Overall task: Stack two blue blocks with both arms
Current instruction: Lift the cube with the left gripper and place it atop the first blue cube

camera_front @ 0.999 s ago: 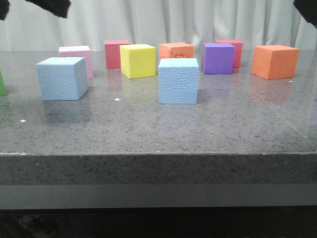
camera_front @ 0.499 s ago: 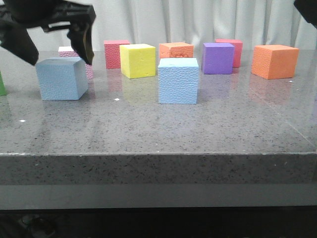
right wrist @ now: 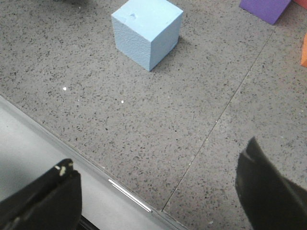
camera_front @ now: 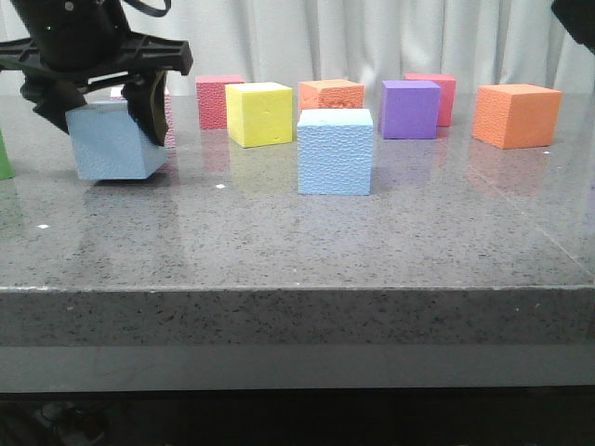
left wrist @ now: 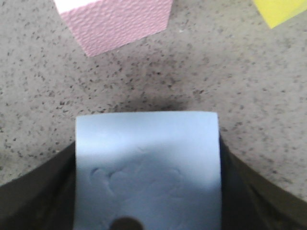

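Note:
The blue block in my left gripper will be let go on top of the other blue block [camera_front: 330,116], in front of the orange cube.
My left gripper [camera_front: 100,125] is shut on the left blue block [camera_front: 116,150], a black finger on each side. The block stands slightly off the grey table [camera_front: 279,242]. In the left wrist view the block [left wrist: 147,158] fills the space between the fingers [left wrist: 33,196]. The second blue block [camera_front: 335,151] stands alone mid-table; it also shows in the right wrist view [right wrist: 146,28]. My right gripper [right wrist: 158,191] is open and empty, high over the table's front edge. Only a corner of the right arm [camera_front: 578,17] shows in the front view.
Behind stand a pink cube [left wrist: 120,21], a yellow cube [camera_front: 258,113], a red cube [camera_front: 214,100], an orange cube [camera_front: 330,94], a purple cube [camera_front: 409,109] and a larger orange cube [camera_front: 517,115]. A green cube [camera_front: 4,158] sits at the left edge.
My left gripper came down from above, closed around the left blue block and raised it slightly. The right arm and the other cubes have not moved.

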Controlling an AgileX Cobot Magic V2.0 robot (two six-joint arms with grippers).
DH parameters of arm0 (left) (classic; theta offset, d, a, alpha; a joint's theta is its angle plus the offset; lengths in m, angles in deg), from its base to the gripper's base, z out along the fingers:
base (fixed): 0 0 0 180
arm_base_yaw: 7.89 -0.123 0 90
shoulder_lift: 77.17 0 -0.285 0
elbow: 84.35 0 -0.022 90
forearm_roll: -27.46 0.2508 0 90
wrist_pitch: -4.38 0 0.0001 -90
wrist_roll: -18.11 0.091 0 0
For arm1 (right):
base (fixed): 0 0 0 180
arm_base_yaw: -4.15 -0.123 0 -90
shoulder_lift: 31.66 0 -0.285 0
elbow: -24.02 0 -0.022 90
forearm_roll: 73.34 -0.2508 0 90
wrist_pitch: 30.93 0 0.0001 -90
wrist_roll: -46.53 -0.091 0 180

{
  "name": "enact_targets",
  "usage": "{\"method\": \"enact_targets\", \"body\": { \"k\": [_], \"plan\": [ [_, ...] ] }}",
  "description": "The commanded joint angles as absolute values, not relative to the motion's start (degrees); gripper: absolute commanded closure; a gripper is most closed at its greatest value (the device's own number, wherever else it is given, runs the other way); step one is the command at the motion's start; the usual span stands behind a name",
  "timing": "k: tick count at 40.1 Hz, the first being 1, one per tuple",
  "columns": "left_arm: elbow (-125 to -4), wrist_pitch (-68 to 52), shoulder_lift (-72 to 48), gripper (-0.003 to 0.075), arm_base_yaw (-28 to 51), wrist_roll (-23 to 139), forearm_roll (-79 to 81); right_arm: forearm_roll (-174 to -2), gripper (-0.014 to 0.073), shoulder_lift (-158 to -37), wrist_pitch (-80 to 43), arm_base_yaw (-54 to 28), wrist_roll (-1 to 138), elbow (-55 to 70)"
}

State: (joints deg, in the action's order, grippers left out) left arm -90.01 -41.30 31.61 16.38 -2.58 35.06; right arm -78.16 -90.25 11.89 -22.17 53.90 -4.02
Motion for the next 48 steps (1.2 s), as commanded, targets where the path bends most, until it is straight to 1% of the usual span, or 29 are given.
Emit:
{"method": "enact_targets", "body": {
  "k": [1, 9, 18, 28, 34, 42, 44, 48],
  "plan": [
    [-94.3, -40.7, 27.4, 0.0318, 19.1, -3.3, 35.5, -78.5, -0.0059, -89.5, 8.7, -21.7, 54.3, -2.5],
    [-100.9, -45.5, 27.8, 0.0318, 27.4, -3.5, 38.9, -78.5, -0.0059, -89.5, 8.7, -21.7, 54.3, -2.5],
    [-106.8, -47.3, 29.9, 0.0318, 36.0, -13.9, 46.4, -78.5, -0.0059, -89.5, 8.7, -21.7, 54.3, -2.5],
    [-113.7, -49.6, 35.6, 0.0312, 39.3, -19.0, 46.9, -78.5, -0.0059, -89.5, 8.7, -21.7, 54.3, -2.5],
    [-116.2, -49.7, 37.7, 0.0266, 40.6, -19.8, 46.8, -78.5, -0.0059, -89.5, 8.7, -21.7, 54.3, -2.5],
    [-116.2, -49.8, 38.1, 0.0239, 40.7, -20.9, 47.1, -78.5, -0.0059, -89.5, 8.7, -21.7, 54.3, -2.5],
    [-116.2, -49.7, 38.1, 0.0215, 40.7, -21.2, 47.1, -78.5, -0.0059, -89.5, 8.7, -21.7, 54.3, -2.5],
    [-116.2, -49.1, 38.1, 0.0123, 40.7, -21.3, 46.8, -78.5, -0.0059, -89.5, 8.7, -21.7, 54.3, -2.5]
  ]
}}
